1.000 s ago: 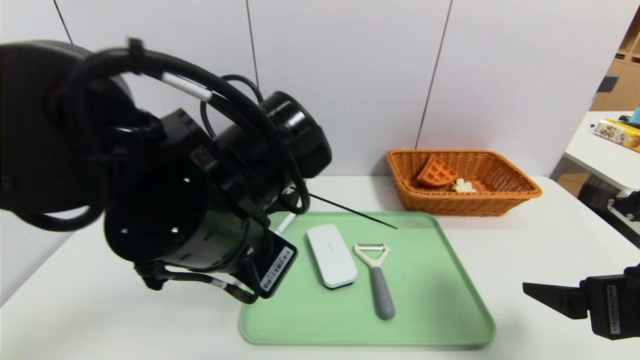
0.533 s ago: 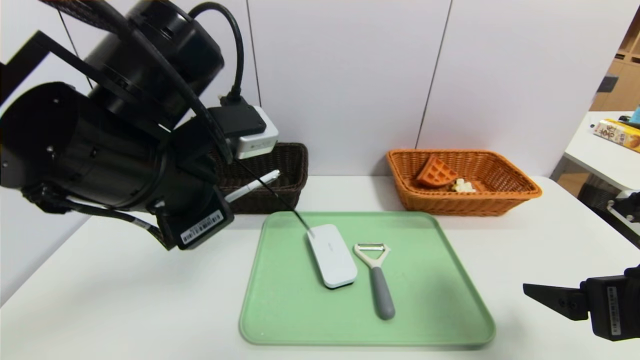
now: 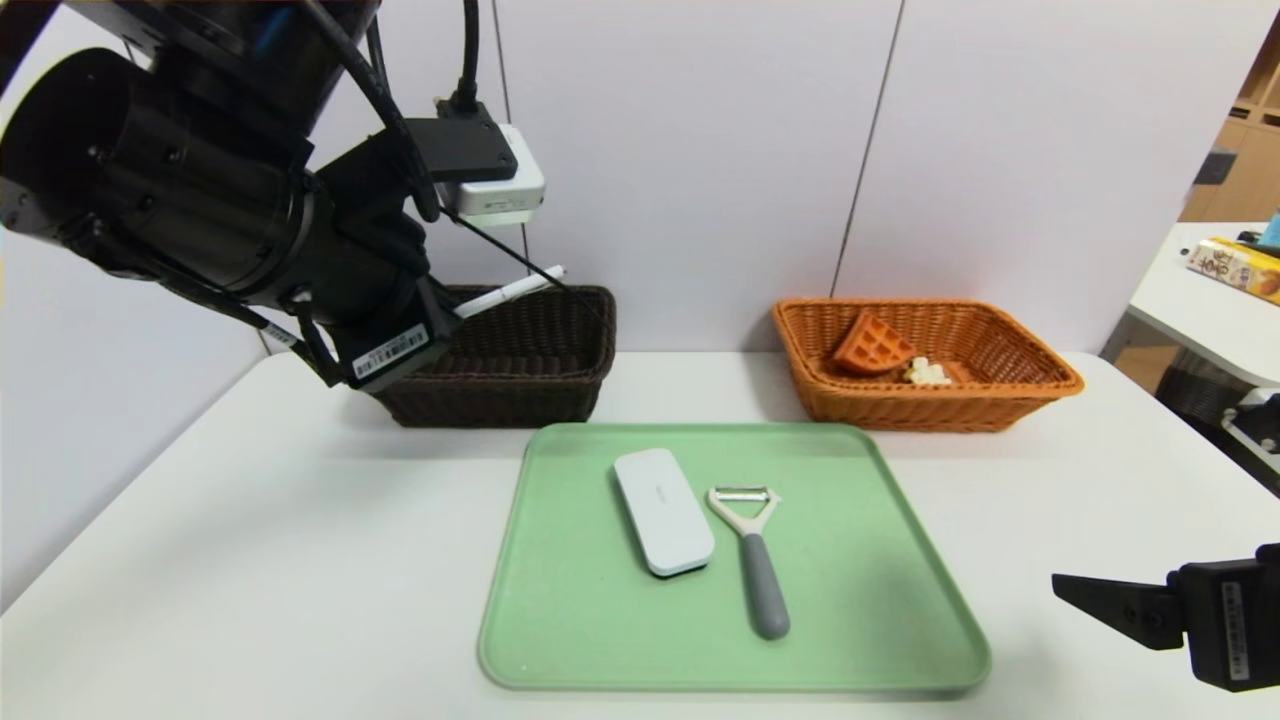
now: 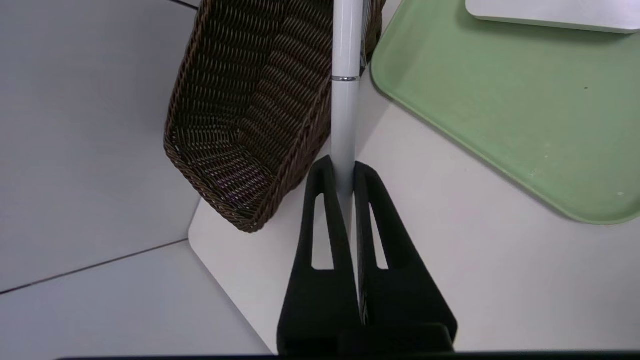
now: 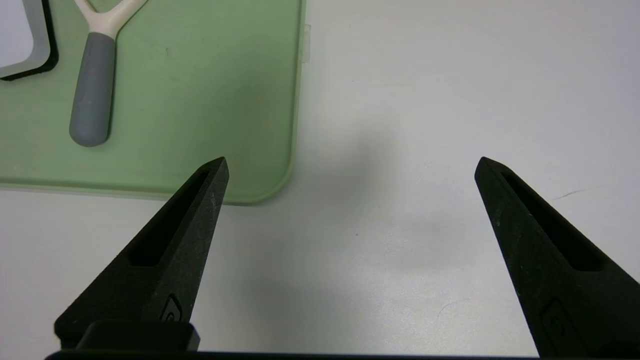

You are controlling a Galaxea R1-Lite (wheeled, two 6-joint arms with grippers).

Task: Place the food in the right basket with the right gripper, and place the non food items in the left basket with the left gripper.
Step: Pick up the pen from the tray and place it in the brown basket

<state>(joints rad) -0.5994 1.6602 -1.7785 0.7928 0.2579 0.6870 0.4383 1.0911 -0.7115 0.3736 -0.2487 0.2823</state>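
Observation:
My left gripper has the white pen to put down. Next, I lay it on the bottom of the dark brown basket (image 3: 497, 373) (image 4: 290, 89), close behind the basket's front rim.
My left gripper (image 4: 342, 167) is shut on a white pen (image 4: 346, 100), held in the air over the front rim of the dark brown left basket (image 3: 520, 350). In the head view the pen (image 3: 510, 292) sticks out past the black wrist toward the right. A white flat case (image 3: 662, 510) and a grey-handled peeler (image 3: 755, 555) lie on the green tray (image 3: 600, 620). The orange right basket (image 3: 930, 405) holds a waffle (image 3: 875, 345) and a small pale food piece (image 3: 927, 373). My right gripper (image 5: 350, 165) is open and empty, low over the table beside the tray's front right corner.
The left arm's bulk fills the upper left of the head view. A wall stands right behind both baskets. A side table with a yellow box (image 3: 1235, 265) is at the far right. Bare white tabletop (image 3: 250, 560) lies left of the tray.
The left arm has lifted and swung back and left with the pen, from over the tray's left edge to above the dark basket. The right gripper has barely moved.

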